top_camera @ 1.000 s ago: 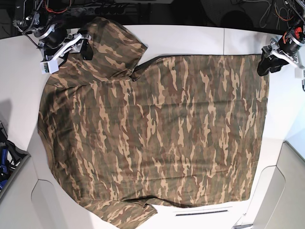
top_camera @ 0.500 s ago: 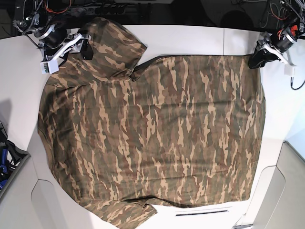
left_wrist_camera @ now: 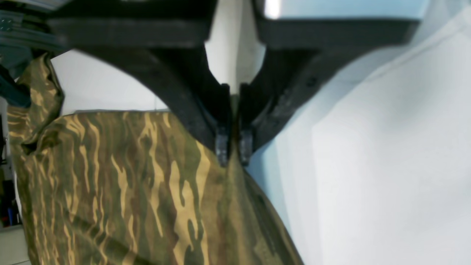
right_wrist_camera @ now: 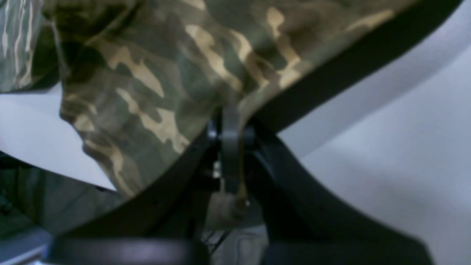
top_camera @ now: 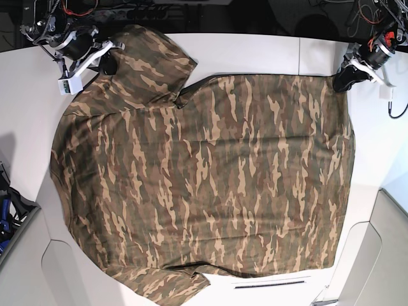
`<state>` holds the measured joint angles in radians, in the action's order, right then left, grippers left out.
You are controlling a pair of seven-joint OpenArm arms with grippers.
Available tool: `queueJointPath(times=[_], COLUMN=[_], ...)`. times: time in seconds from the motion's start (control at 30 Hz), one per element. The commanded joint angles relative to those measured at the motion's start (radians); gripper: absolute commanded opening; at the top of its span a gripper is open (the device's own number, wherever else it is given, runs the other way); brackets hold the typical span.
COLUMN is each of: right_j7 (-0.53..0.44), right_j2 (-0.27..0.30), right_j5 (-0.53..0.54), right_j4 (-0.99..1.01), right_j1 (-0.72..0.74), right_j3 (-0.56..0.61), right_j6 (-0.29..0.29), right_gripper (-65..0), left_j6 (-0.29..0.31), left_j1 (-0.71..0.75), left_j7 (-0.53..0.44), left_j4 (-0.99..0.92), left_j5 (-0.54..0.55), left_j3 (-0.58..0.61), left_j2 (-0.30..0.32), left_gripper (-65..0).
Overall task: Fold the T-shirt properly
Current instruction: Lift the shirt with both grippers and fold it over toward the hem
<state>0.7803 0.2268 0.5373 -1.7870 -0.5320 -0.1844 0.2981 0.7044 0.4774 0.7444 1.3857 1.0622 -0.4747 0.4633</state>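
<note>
My right gripper will release the shoulder fold on the T-shirt just inside the T-shirt's edge [top_camera: 97,207] that faces the dark bin.
The camouflage T-shirt [top_camera: 204,178] lies spread flat over the white table [top_camera: 255,51], one sleeve at the top left, the other at the bottom. My left gripper [top_camera: 340,83] is at the shirt's top right corner, shut on the hem corner; the left wrist view shows its fingertips [left_wrist_camera: 222,147] pinching the cloth [left_wrist_camera: 147,191]. My right gripper [top_camera: 109,62] is at the top left, by the shoulder and sleeve. In the right wrist view the gripper [right_wrist_camera: 231,147] is shut on a fold of the shirt [right_wrist_camera: 147,92].
The table's far edge and dark cables run along the top [top_camera: 159,9]. A dark bin with blue items [top_camera: 6,210] stands at the left edge. White table panels [top_camera: 389,242] lie at the right and bottom.
My left gripper has moved slightly inward and closed on the shirt's top right corner. My right gripper has just shut on the cloth by the shoulder.
</note>
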Motion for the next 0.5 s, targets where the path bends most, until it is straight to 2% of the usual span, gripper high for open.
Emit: queueJointPath(times=[0.0, 0.23, 0.47], right_j7=[0.032, 0.032, 0.032], right_j2=[0.003, 0.003, 0.003], right_j5=[-0.013, 0.001, -0.01], right_j4=[-0.023, -0.172, -0.211], right_j1=[-0.011, 0.002, 0.122], right_j3=[-0.006, -0.065, -0.152], right_j6=[-0.005, 0.018, 0.017], right_gripper=[-65.0, -65.0, -65.0], left_j6=[-0.006, -0.006, -0.006], left_j1=[0.005, 0.002, -0.06], left_j7=[0.011, 0.01, 0.011], left_j4=[0.022, 0.14, 0.171], left_j5=[0.005, 0.019, 0.017], left_j3=[-0.004, -0.004, -0.004], left_j2=[0.024, 0.059, 0.064], left_gripper=[-65.0, -65.0, -65.0])
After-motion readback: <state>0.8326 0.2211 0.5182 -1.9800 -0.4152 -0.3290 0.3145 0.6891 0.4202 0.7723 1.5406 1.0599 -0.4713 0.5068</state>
